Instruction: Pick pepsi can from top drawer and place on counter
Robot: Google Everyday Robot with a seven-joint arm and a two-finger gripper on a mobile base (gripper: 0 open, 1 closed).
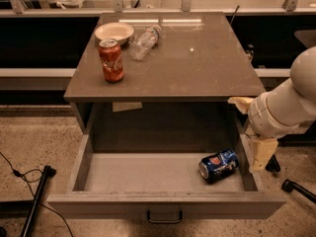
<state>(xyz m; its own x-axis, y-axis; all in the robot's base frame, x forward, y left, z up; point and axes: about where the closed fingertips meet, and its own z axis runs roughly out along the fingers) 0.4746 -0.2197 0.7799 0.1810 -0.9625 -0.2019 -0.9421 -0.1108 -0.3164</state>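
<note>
The pepsi can's body (pixel 221 164) in the open top drawer is the next place my gripper will go to and close on.
The pepsi can (pixel 218 165) is blue with a round red-white logo. It lies on its side at the right end of the open top drawer (pixel 163 205), near the drawer's right wall. The drawer is pulled fully out, with a dark pull handle on its front panel. The counter (pixel 197 63) is the grey-brown top of the cabinet above it. My gripper (pixel 259 152) hangs from the white arm at the right, just outside the drawer's right wall. It is to the right of the can and slightly above it, and does not touch it.
On the counter's back left stand a red Coca-Cola can (pixel 111 60), a white bowl (pixel 114 32) and a clear plastic bottle (pixel 144 42) lying on its side. A black pole (pixel 35 195) and cables lie on the floor at the left. A dark caster (pixel 296 187) is at the right.
</note>
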